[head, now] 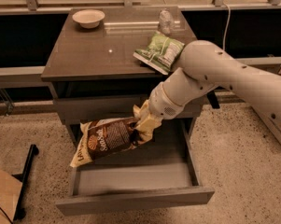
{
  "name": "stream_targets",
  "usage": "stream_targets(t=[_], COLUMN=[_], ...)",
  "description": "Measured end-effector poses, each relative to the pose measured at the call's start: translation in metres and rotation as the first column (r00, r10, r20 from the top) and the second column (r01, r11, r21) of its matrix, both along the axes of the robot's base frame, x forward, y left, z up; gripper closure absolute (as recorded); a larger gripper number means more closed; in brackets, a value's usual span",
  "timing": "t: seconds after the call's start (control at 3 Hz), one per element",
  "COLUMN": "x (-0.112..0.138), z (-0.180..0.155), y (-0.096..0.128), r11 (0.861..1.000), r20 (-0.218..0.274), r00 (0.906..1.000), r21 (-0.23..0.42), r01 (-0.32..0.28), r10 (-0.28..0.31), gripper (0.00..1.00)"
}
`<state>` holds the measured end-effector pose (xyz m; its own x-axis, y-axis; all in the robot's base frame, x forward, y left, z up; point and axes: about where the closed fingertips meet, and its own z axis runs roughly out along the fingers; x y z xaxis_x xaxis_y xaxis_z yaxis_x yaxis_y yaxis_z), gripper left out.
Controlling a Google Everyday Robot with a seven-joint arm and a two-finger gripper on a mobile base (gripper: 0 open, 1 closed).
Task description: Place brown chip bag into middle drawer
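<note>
My gripper is going to release the brown chip bag on the centre of the open middle drawer's grey bottom [136, 169]. The bag now hangs tilted over that drawer.
The brown chip bag [109, 139] hangs tilted over the left half of the open middle drawer [135, 200], its left end lowest, above the drawer's left wall. My gripper [141, 126] is shut on the bag's right cream-yellow end and holds it well above the middle drawer. The white arm reaches down from the right, in front of the closed grey drawer front [100, 108] above.
On the dark cabinet top [84, 55] lie a green chip bag [159, 52], a white bowl [88, 18] at the back left and a clear plastic bottle [165, 21]. A black stand [25, 181] is on the floor at the left.
</note>
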<state>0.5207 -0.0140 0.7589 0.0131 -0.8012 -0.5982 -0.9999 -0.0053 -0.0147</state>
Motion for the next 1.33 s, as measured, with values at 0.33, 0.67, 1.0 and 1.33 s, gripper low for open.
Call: stream_targets(t=[0.33,0.67,1.0,1.33], x=[0.003,0.005,0.009,0.012], z=[-0.04,-0.079,-0.119,-0.162], y=[-0.008,-0.023,-0.041,-0.056], r11=[0.996,0.981,0.972,0.966], r20=[-0.027,-0.045,-0.07,-0.122], r00=[0.9987,0.9954,0.9925,0.9868], r21=[0.082,0.17,0.206,0.224], r01=[0.046,0.091,0.112,0.132], r10=[-0.044,-0.084,-0.1,-0.106], gripper=[1.0,1.0,1.0,1.0])
